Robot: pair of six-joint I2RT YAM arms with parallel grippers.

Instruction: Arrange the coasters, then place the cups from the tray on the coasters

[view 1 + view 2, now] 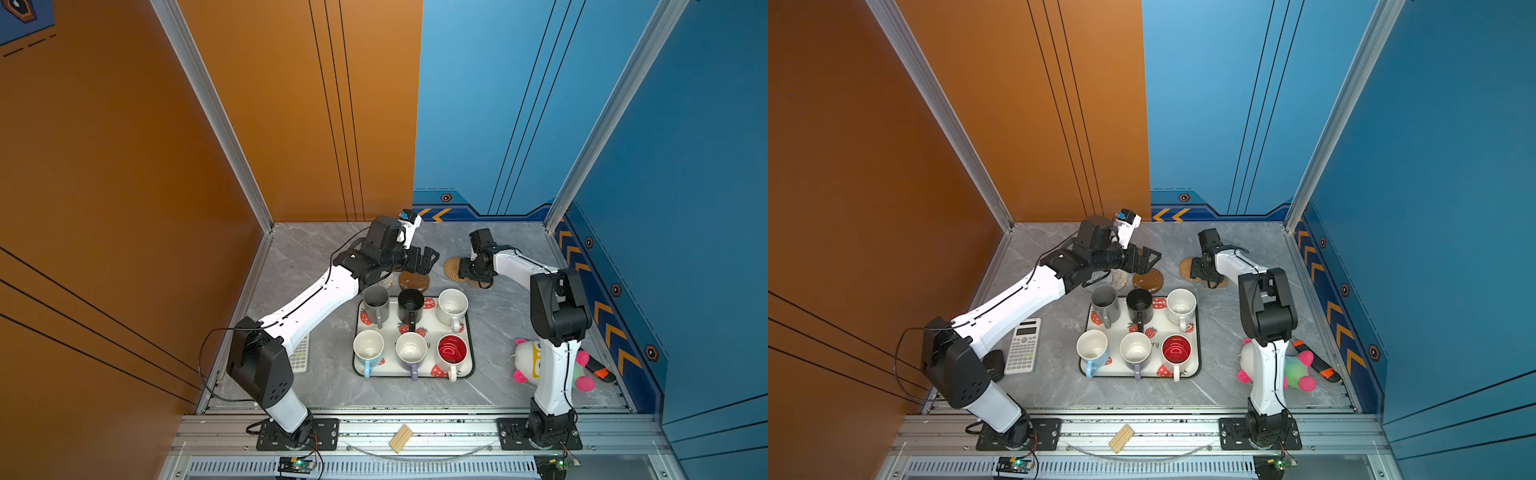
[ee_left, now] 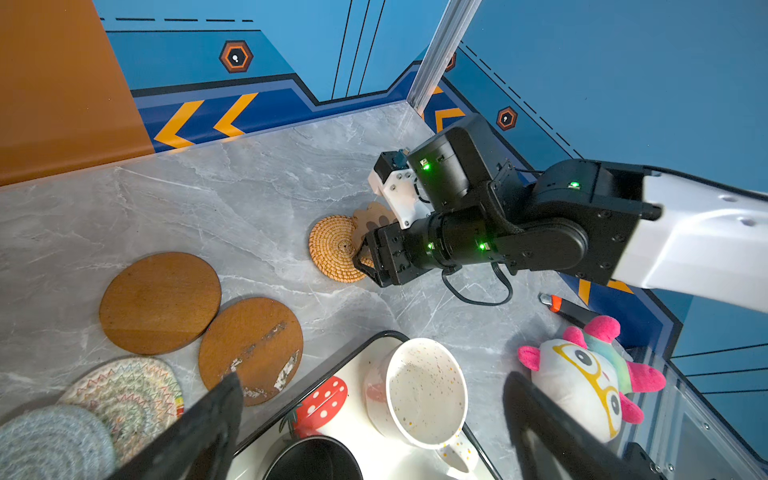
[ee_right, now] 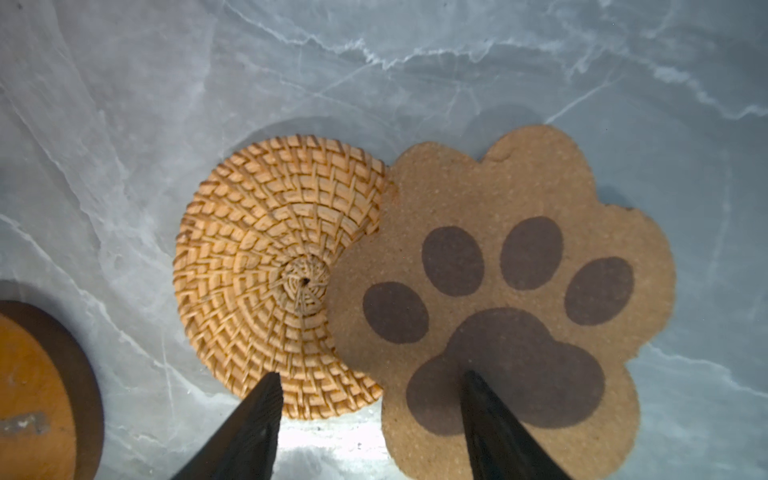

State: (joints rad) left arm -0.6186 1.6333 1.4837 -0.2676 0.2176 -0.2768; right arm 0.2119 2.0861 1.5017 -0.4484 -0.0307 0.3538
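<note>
Next, my left gripper needs to shut its empty fingers and move over to the tan rattan coaster (image 1: 451,269) (image 2: 328,254), beside the paw-print coaster that overlaps it.
The white strawberry tray (image 1: 471,332) holds several cups: grey (image 1: 376,305), black (image 1: 410,307), speckled white (image 1: 452,307), blue-sided (image 1: 368,349), lilac-sided (image 1: 411,351) and red-lined (image 1: 452,351). Behind it lie the coasters: grey woven (image 2: 54,442), cream woven (image 2: 124,399) and two wooden discs (image 2: 160,303) (image 2: 251,349). The paw-print coaster (image 3: 498,291) overlaps the tan rattan one (image 3: 266,270). My right gripper (image 3: 370,374) is low over that pair, open, one finger over each. My left gripper (image 1: 428,259) hovers wide open and empty above the discs.
A calculator (image 1: 1023,345) lies left of the tray under my left arm. A plush toy (image 1: 528,365) and an orange-black cutter (image 1: 598,370) lie by the right wall. The back and side walls close in the table. A small wooden block (image 1: 401,438) rests on the front rail.
</note>
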